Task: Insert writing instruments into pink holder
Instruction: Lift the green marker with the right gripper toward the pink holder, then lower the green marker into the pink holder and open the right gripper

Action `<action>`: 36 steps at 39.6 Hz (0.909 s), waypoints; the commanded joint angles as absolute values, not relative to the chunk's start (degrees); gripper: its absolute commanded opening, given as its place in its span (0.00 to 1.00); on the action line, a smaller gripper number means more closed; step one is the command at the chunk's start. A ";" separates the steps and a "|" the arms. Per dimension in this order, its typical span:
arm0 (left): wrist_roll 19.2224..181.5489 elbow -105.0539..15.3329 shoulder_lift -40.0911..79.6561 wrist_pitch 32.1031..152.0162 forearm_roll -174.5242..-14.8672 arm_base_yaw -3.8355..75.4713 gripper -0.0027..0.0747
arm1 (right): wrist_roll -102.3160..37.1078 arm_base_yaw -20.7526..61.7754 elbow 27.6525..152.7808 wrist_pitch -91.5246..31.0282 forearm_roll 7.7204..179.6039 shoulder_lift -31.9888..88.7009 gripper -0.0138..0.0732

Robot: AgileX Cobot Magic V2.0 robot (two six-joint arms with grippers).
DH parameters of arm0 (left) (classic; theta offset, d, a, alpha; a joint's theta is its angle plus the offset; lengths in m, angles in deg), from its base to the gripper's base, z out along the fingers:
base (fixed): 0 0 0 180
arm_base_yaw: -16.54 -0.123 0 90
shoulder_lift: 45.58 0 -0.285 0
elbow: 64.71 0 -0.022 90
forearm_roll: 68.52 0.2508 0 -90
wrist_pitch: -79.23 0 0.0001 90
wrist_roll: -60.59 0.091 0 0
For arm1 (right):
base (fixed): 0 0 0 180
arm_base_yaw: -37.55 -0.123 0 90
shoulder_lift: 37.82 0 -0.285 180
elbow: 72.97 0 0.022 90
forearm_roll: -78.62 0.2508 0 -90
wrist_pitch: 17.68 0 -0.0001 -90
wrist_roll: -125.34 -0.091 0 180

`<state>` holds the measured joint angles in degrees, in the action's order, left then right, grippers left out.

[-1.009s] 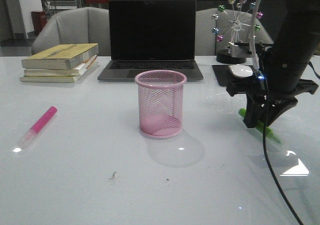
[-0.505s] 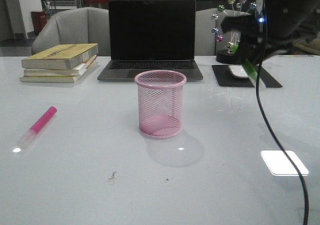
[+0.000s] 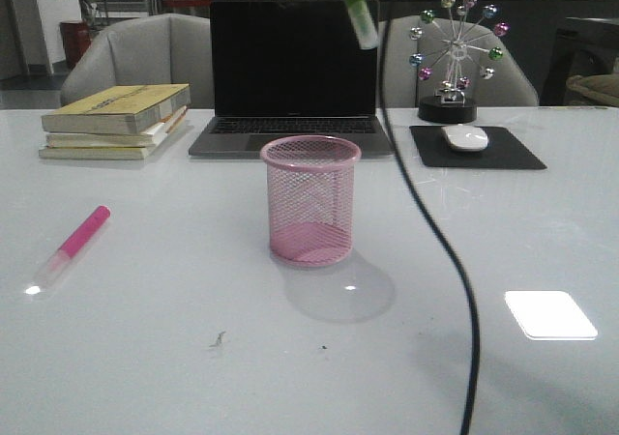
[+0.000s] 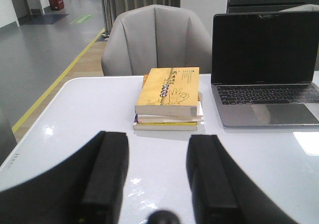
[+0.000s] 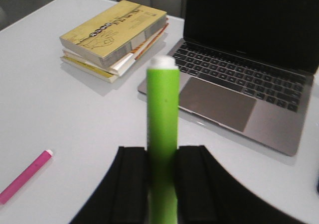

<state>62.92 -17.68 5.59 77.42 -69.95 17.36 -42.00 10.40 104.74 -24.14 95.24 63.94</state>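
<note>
My right gripper is holding the green marker. It will let go of it inside the pink mesh holder (image 3: 303, 184), leaning against the holder's rim that faces the pink marker.
The pink holder (image 3: 310, 200), a mesh cup, stands upright and empty in the middle of the table. High above it and slightly to the right hangs the green marker (image 3: 357, 12), whitish end down, tilted a little. My right gripper (image 5: 162, 181) is shut on this green marker (image 5: 162, 129); in the front view the gripper is above the frame edge. The pink marker (image 3: 73, 246) lies flat on the table far left of the holder, also seen as the pink marker (image 5: 24, 177). My left gripper (image 4: 157, 179) is open over bare table, holding nothing.
A laptop (image 3: 293, 77) stands open behind the holder, with a stack of books (image 3: 116, 119) to its left. A mouse (image 3: 465, 136) on a black pad and a ball ornament (image 3: 455, 53) sit back right. The right arm's black cable (image 3: 435, 232) hangs down right of the holder.
My right gripper has lifted the green marker off the table at the right and carried it up and leftward to above the holder. The pink marker and holder have not moved.
</note>
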 commanded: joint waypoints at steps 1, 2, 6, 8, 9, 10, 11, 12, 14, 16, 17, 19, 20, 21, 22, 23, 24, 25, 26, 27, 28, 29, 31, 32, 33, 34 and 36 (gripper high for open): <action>62.40 -19.48 5.43 72.69 -70.51 17.73 0.49 | -40.54 8.30 106.24 -16.76 93.19 63.41 0.22; 62.40 -19.48 5.43 72.69 -70.51 17.73 0.49 | -40.54 7.87 106.24 -16.43 92.98 64.04 0.22; 62.40 -19.48 5.43 72.69 -70.51 17.73 0.49 | -40.54 6.87 106.24 -16.37 92.88 66.78 0.22; 62.40 -19.48 5.43 72.69 -70.51 17.73 0.49 | -40.54 6.39 106.20 -15.94 92.88 67.86 0.22; 62.40 -19.48 5.43 72.69 -70.51 17.73 0.49 | -40.54 6.27 106.12 -15.11 92.88 68.54 0.22; 62.40 -19.48 5.43 72.69 -70.51 17.73 0.49 | -40.54 6.01 106.12 -14.55 92.88 69.24 0.22; 62.40 -19.48 5.43 72.69 -70.51 17.73 0.49 | -40.54 5.87 106.05 -13.67 92.88 69.84 0.22; 62.40 -19.48 5.43 72.69 -70.51 17.73 0.49 | -40.54 5.74 105.91 -13.07 92.88 70.25 0.22; 62.40 -19.48 5.43 72.69 -70.51 17.73 0.49 | -40.54 5.44 105.40 -11.44 92.88 70.81 0.22; 62.40 -19.48 5.43 72.69 -70.51 17.73 0.49 | -40.54 5.31 104.48 -9.53 92.88 71.02 0.22; 62.40 -19.48 5.43 72.69 -70.51 17.73 0.49 | -40.54 5.15 103.82 -8.78 92.88 71.02 0.22; 62.40 -19.48 5.43 72.69 -70.51 17.73 0.49 | -40.54 5.12 102.45 -6.92 92.88 71.06 0.22; 62.40 -19.48 5.43 72.69 -70.51 17.73 0.49 | -40.54 5.12 101.61 -5.75 92.88 71.10 0.22; 62.40 -19.48 5.43 72.69 -70.51 17.73 0.49 | -40.54 5.12 100.95 -4.79 92.88 71.24 0.22; 62.40 -19.48 5.43 72.69 -70.51 17.73 0.49 | -40.54 5.12 100.01 -3.23 92.88 71.32 0.22; 62.40 -19.48 5.43 72.69 -70.51 17.73 0.49 | -40.54 5.12 99.26 -1.45 92.88 71.46 0.22; 62.40 -19.48 5.43 72.69 -70.51 17.73 0.49 | -40.54 5.12 98.21 -0.02 92.88 71.60 0.22; 62.40 -19.48 5.43 72.69 -70.51 17.73 0.49 | -40.54 5.12 97.17 1.83 92.86 71.60 0.22; 62.40 -19.48 5.43 72.69 -70.51 17.73 0.49 | -40.54 5.12 96.11 3.70 92.81 71.65 0.22; 62.40 -19.48 5.43 72.69 -70.51 17.73 0.49 | -40.54 5.12 95.32 5.47 92.81 71.65 0.22; 62.40 -19.48 5.43 72.69 -70.51 17.73 0.49 | -40.54 5.12 94.32 6.74 92.81 71.65 0.22; 62.40 -19.48 5.43 72.69 -70.51 17.73 0.49 | -40.54 5.12 93.43 8.22 92.81 71.65 0.22; 62.40 -19.48 5.43 72.69 -70.51 17.73 0.49 | -40.54 5.12 92.27 9.66 92.81 71.65 0.22; 62.40 -19.48 5.43 72.69 -70.51 17.73 0.49 | -40.54 5.12 91.95 9.86 92.81 71.65 0.22; 62.40 -19.48 5.43 72.69 -70.51 17.73 0.49 | -40.54 5.12 91.62 10.00 92.81 71.65 0.22; 62.40 -19.48 5.43 72.69 -70.51 17.73 0.49 | -40.54 5.12 91.38 9.92 92.81 71.65 0.22; 62.40 -19.48 5.43 72.69 -70.51 17.73 0.49 | -40.67 5.12 91.32 9.27 92.81 71.65 0.22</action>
